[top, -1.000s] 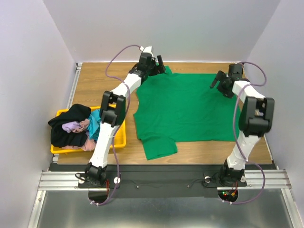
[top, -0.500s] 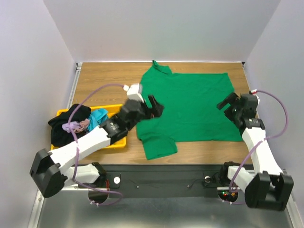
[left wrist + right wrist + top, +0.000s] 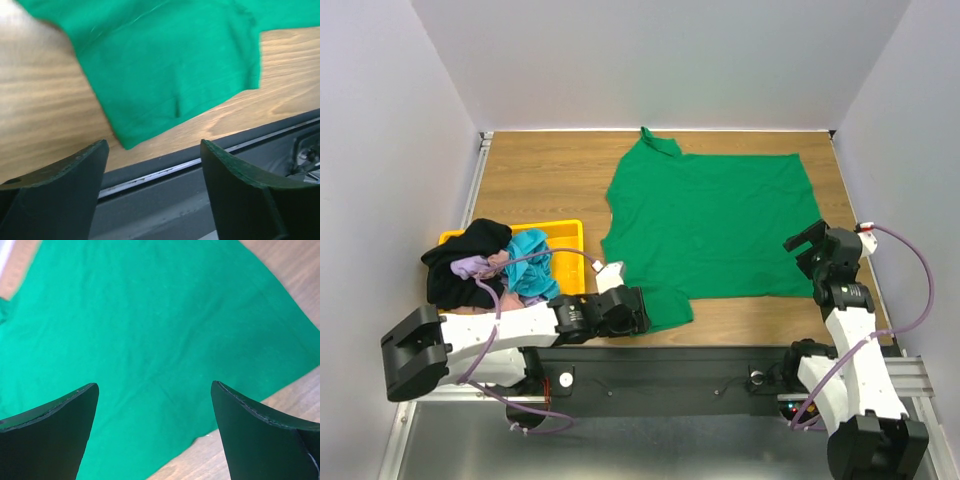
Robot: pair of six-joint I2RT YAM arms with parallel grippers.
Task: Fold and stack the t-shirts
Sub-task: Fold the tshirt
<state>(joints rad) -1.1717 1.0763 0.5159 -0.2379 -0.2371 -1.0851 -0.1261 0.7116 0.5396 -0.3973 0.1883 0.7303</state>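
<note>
The fold of the green t-shirt starts along this side. So I will next bring my right gripper to the near hem corner (image 3: 812, 294) (image 3: 316, 360) of the shirt and close it there.
A bright green t-shirt (image 3: 710, 220) lies spread flat on the wooden table, with one sleeve (image 3: 660, 308) near the front edge. My left gripper (image 3: 636, 312) is low at the table's front edge beside that sleeve, open and empty. In the left wrist view (image 3: 154, 147) the sleeve (image 3: 170, 70) lies ahead of the jaws. My right gripper (image 3: 804, 243) is open and empty over the shirt's near right hem. The shirt fills the right wrist view (image 3: 150, 315) under the gripper (image 3: 154, 386). Black (image 3: 470, 250), teal (image 3: 532, 265) and lavender (image 3: 470, 267) shirts lie heaped in the bin.
The yellow bin (image 3: 565, 228) stands at the left front of the table. A black rail (image 3: 700, 360) runs along the near edge and also shows in the left wrist view (image 3: 210, 165). White walls enclose the table on three sides.
The left arm has drawn back from the far side of the table to the near edge, the right arm only part of the way. The left gripper moved from the far sleeve to the front sleeve. The shirt lies flat, let go.
</note>
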